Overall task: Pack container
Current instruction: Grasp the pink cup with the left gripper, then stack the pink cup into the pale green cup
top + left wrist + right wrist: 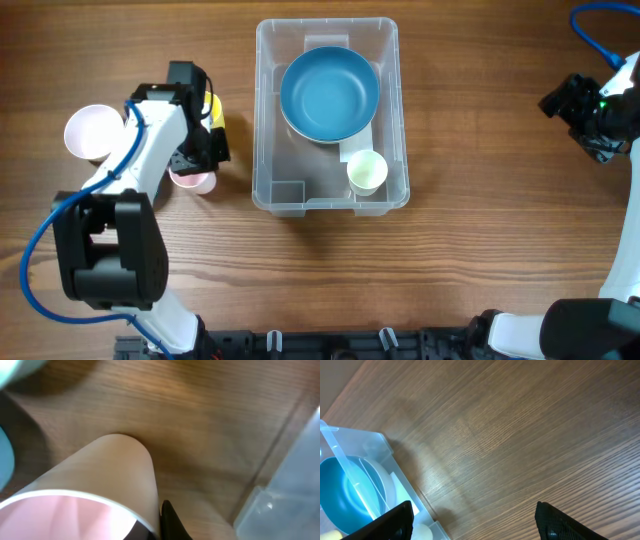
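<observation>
My left gripper has the pink cup. It will let go of it inside the small cream cup (369,158) in the clear container.
The clear rectangular container (262,120) stands mid-table and holds a blue bowl (330,93) and a small cream cup (367,172). My left gripper (196,166) is left of the container, over a small pink cup (194,182). In the left wrist view the pink cup (95,485) fills the lower left, and my gripper (155,529) pinches its wall with one finger inside and one outside. The container's corner (287,495) shows at the right. My right gripper (582,108) is far right, open and empty over bare wood (475,522). The container (380,442) and bowl (345,490) show at its left.
A larger pale pink cup (92,132) stands at the far left. A yellow object (213,108) sits partly hidden behind my left wrist. A blue cable (592,30) loops at the top right corner.
</observation>
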Controlling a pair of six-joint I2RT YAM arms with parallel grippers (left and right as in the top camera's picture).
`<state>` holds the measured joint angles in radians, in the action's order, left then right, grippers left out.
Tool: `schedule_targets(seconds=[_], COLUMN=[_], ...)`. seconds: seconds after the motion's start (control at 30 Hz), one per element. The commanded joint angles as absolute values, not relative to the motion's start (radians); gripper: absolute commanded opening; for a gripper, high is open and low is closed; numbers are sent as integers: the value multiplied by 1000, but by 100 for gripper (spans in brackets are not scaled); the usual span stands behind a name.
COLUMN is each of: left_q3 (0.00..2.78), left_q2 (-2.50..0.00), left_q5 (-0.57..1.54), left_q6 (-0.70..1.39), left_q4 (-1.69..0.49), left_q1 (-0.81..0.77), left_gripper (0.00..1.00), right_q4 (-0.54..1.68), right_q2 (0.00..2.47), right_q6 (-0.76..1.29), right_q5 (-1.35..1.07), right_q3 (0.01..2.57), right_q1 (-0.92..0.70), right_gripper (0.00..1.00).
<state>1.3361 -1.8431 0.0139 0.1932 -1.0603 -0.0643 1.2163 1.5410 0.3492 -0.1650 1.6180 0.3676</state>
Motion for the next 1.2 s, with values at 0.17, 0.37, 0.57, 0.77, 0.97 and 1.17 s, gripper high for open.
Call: schedule_targets(seconds=[0.17,0.37,0.57,0.77,0.97,1.17], left_q3=[1658,1686,1687,1688,1688,1688], left_q2=[-1446,-1596,-1847,-1887,-1887,-1887], left_q5=[-79,-72,-43,-27,72,116], left_q6=[221,217,161,166,172,173], left_q4=[-1118,-1032,-916,-965,-1015,-1044], left_q1=[-356,-643,-808,-820,-823,-823], left_gripper=[4,4,4,4,4,43], right_q4=[1213,1215,1217,1216,1217,1217], right_q2=[1552,1552,1552,1552,1552,1552], right_q6=[337,337,336,333,333,333], right_q5=[-182,-182,-182,-182,-182,-182], right_q3=[1612,1612,1612,1612,1612,1612], right_q1=[363,363,363,363,363,363], right_gripper=[79,79,79,79,79,79])
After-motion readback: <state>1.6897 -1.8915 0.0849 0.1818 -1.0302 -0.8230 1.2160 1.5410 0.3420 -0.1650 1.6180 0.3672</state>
